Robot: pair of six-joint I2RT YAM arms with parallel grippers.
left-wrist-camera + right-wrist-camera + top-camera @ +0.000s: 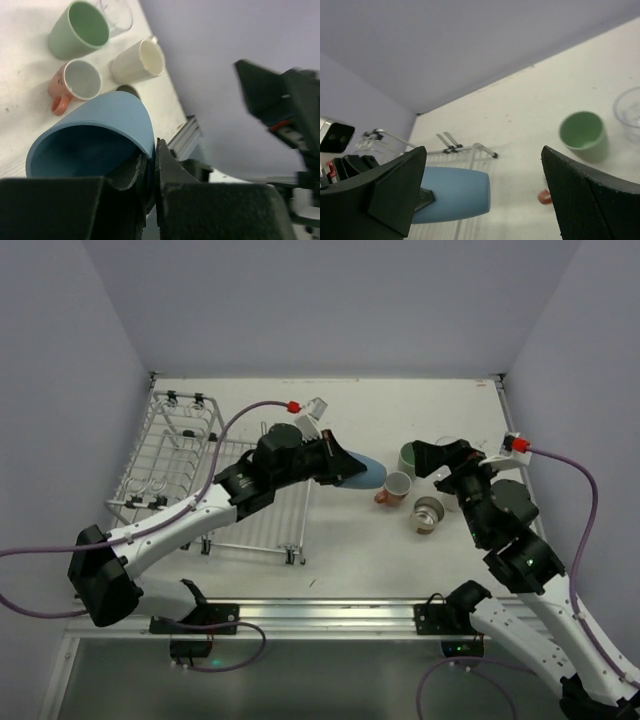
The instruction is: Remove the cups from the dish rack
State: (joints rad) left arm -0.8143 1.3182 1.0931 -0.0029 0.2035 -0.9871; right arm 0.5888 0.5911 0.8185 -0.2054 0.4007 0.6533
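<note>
Next, I release the blue cup with my left gripper on the bare table (398,537) close beside the silver cup, near the pink mug.
The silver wire dish rack (190,475) stands at the left of the table. My left gripper (338,464) reaches out past the rack's right end and is shut on the wall of a blue cup (366,476), held on its side above the table. In the left wrist view one finger is inside the blue cup (97,132) and the other outside, with the gripper (152,162) pinching the rim. My right gripper (484,160) stands open and holds nothing. It faces the blue cup (452,195) and the rack (462,150), and hangs by the green cup (408,458).
Standing or lying on the table at the right are a green cup (80,30), a clear glass (117,15), a cream cup (140,60), a pink mug (75,82) and a silver cup (428,515). The right arm (500,510) hangs over them.
</note>
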